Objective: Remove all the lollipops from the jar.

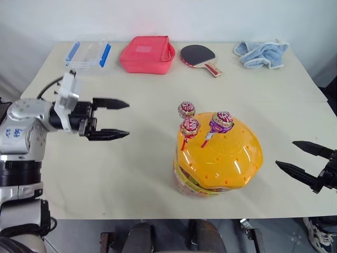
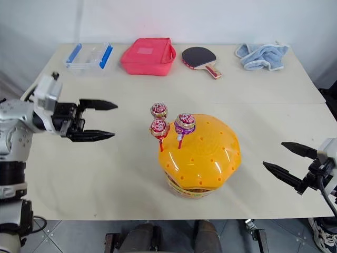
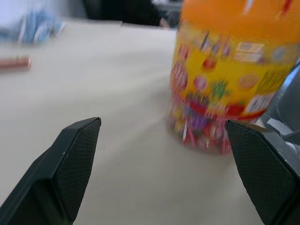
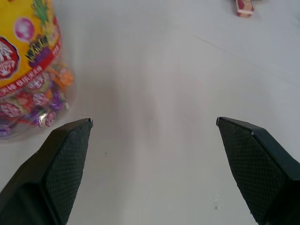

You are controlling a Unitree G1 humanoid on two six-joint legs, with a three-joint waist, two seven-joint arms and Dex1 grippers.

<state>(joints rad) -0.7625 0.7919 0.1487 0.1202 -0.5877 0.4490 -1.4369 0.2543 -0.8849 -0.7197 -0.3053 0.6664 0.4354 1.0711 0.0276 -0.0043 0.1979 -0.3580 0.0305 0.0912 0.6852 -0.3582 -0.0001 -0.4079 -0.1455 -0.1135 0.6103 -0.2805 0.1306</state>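
I need to close my left gripper on the stick (image 1: 188, 117) just below the candy of the far red-and-white lollipop, the one nearest the red pouch.
The jar (image 1: 218, 158), a clear tub with a yellow-red label and an orange domed lid dotted with holes, stands near the table's front edge. Three lollipops stick up from the lid: two red-and-white ones (image 1: 186, 109) (image 1: 189, 127) and a purple one (image 1: 221, 122). My left gripper (image 1: 126, 119) is open, level with the lollipops and well to their left, pointing at them. Low at the right, beside the jar and apart from it, my right gripper (image 1: 285, 155) is open. The jar's label also fills part of the left wrist view (image 3: 225, 89) and the right wrist view (image 4: 28, 70).
Along the table's far edge lie a clear box with blue clips (image 1: 88, 54), a red pouch (image 1: 147, 54), a table-tennis paddle (image 1: 200, 57) and a blue cloth (image 1: 261, 54). Bare tabletop (image 1: 131, 163) stretches between my left gripper and the jar.
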